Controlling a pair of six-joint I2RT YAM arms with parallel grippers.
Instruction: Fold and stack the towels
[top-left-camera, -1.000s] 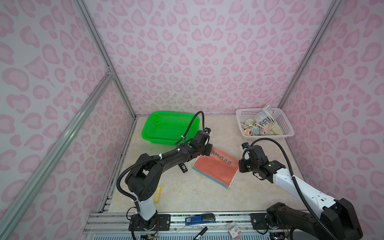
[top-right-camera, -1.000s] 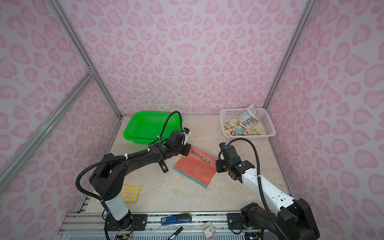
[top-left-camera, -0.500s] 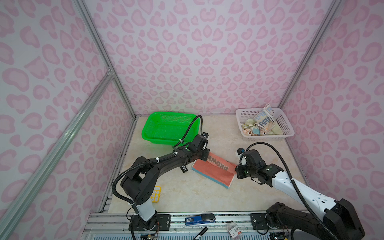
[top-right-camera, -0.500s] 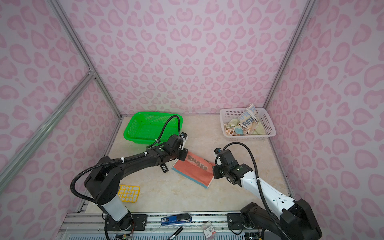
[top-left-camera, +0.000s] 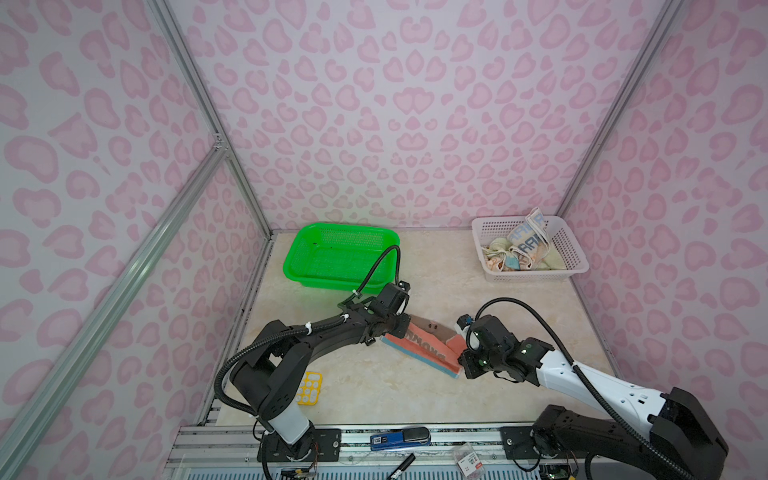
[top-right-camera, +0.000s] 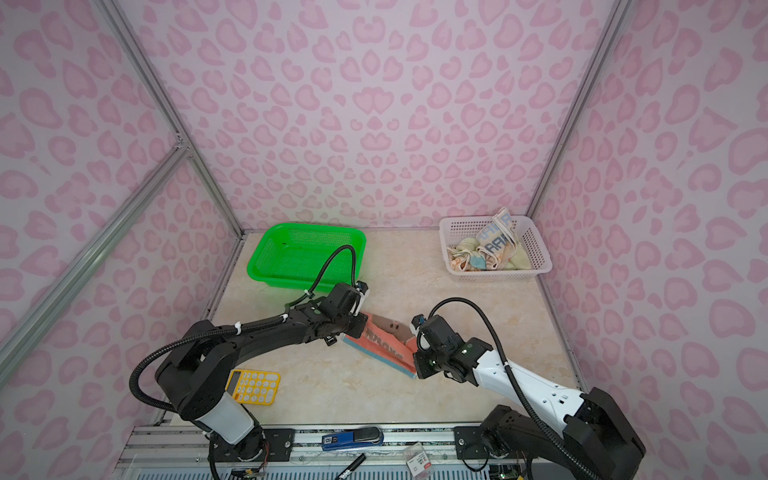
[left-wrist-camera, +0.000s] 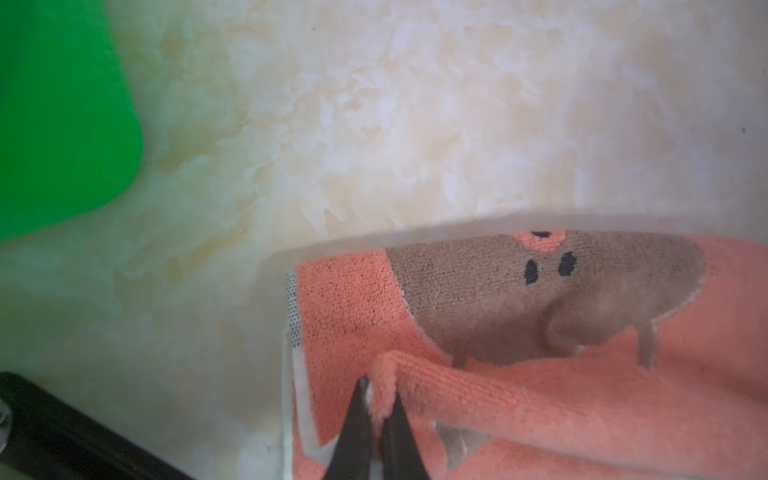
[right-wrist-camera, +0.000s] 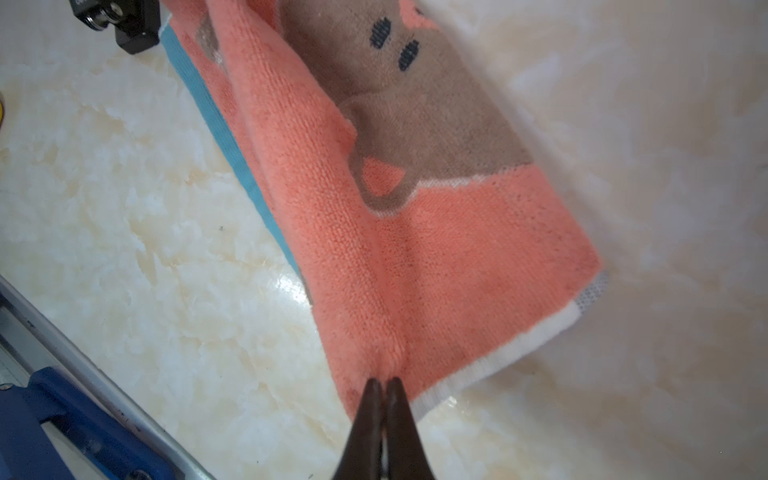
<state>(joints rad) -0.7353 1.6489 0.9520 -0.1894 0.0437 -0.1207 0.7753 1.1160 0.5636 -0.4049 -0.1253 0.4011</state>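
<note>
The towel's top layer alone is in my left gripper, short of the blue edge, so next I lay it down and grip both layers together (top-left-camera: 389, 339) before lifting.
A rust-red towel (top-left-camera: 424, 345) (top-right-camera: 384, 345) lies half doubled over in the middle of the table, a brown animal print showing on its far part (left-wrist-camera: 519, 291) (right-wrist-camera: 415, 124). My left gripper (top-left-camera: 397, 332) (top-right-camera: 360, 328) (left-wrist-camera: 380, 384) is shut on the raised fold at the towel's left end. At the right end, my right gripper (top-left-camera: 461, 360) (top-right-camera: 415, 360) (right-wrist-camera: 384, 380) is shut on the towel's edge beside its white hem. More towels (top-left-camera: 525, 247) (top-right-camera: 490, 249) sit crumpled in the white basket (top-left-camera: 536, 276) at the back right.
A green basket (top-left-camera: 340, 281) (left-wrist-camera: 62, 124) stands just behind the left gripper. A yellow calculator (top-right-camera: 253, 386) lies near the left arm's base. A blue tool (top-left-camera: 401, 438) (right-wrist-camera: 62, 428) rests on the front rail.
Both grippers have moved toward the front of the table with the towel's far edge. The towel has gone from flat to doubled over, and its brown print now shows.
</note>
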